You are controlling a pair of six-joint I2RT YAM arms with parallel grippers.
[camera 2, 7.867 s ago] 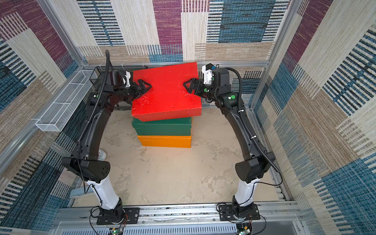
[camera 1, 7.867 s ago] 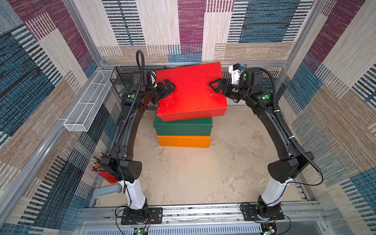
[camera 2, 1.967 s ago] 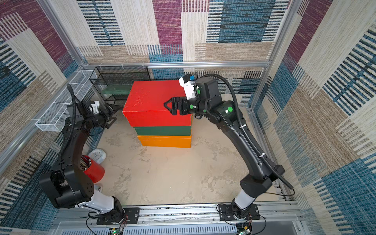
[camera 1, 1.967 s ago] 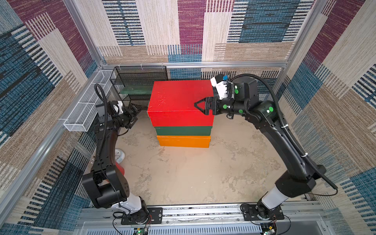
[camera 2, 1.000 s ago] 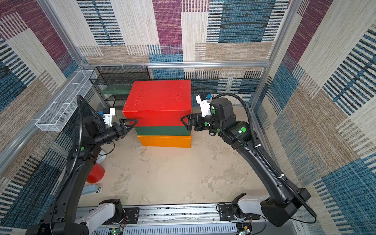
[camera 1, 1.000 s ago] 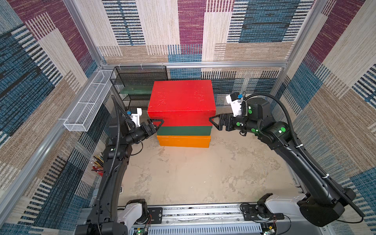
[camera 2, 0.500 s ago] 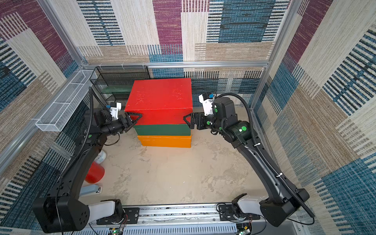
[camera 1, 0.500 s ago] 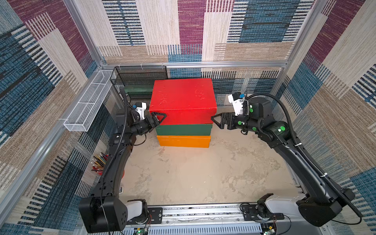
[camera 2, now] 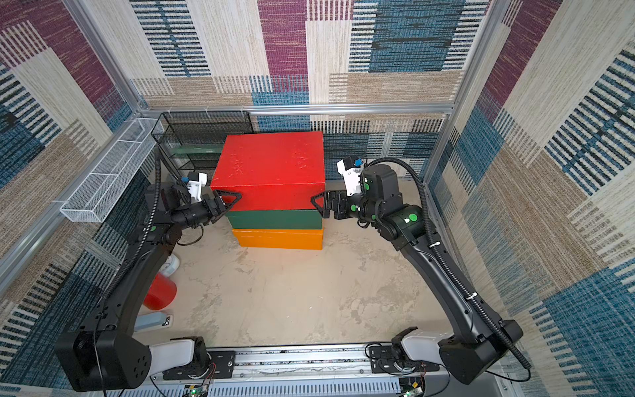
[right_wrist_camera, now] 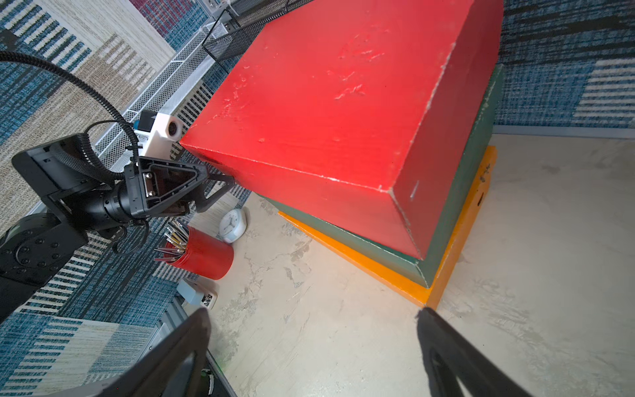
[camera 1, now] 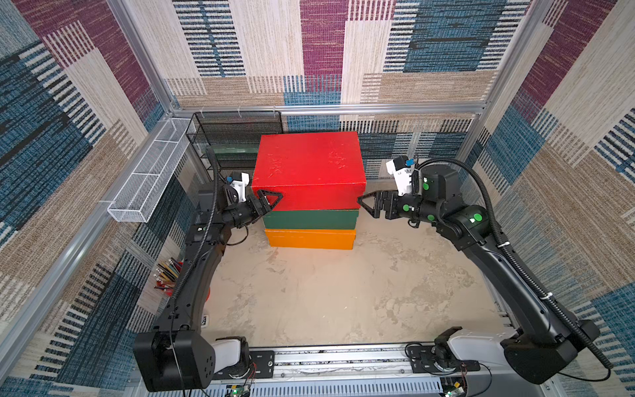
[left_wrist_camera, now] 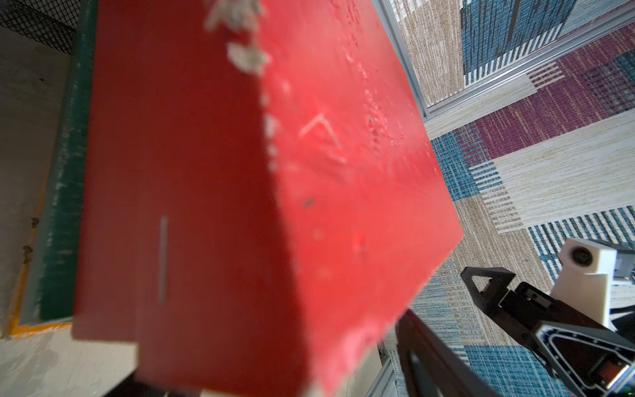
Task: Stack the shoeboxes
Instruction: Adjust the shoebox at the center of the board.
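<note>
The left gripper meets the red box on top of the stack near the rack, so the robot should back off and pull the stack by the orange box (camera 1: pixel 273 238).
The three shoeboxes stand in one stack near the back wall in both top views: the red box (camera 1: pixel 309 165) (camera 2: pixel 271 165) on top, the dark green box (camera 1: pixel 311 218) (camera 2: pixel 275 220) under it, and the orange box (camera 1: pixel 311 239) (camera 2: pixel 278 239) on the floor. My left gripper (camera 1: pixel 269 201) (camera 2: pixel 233 199) is open, holds nothing, and its tips are against the red box's front left corner (right_wrist_camera: pixel 220 172). In the left wrist view the red box (left_wrist_camera: pixel 240 192) fills the frame. My right gripper (camera 1: pixel 364 204) (camera 2: pixel 316 204) (right_wrist_camera: pixel 312 330) hangs open just right of the stack, a small gap away.
A black mesh rack (camera 1: pixel 237 134) holding a flat green board (camera 1: pixel 237 153) stands behind the stack on the left. A white wire basket (camera 1: pixel 151 172) hangs on the left wall. A red pencil cup (right_wrist_camera: pixel 202 254), a small white clock (right_wrist_camera: pixel 233 221) and a pale blue stapler (right_wrist_camera: pixel 197 294) sit by the left arm.
My left gripper has come down from beside the red box to the red box's front left corner, and its jaws have narrowed slightly. The right gripper has moved down and to the right.
</note>
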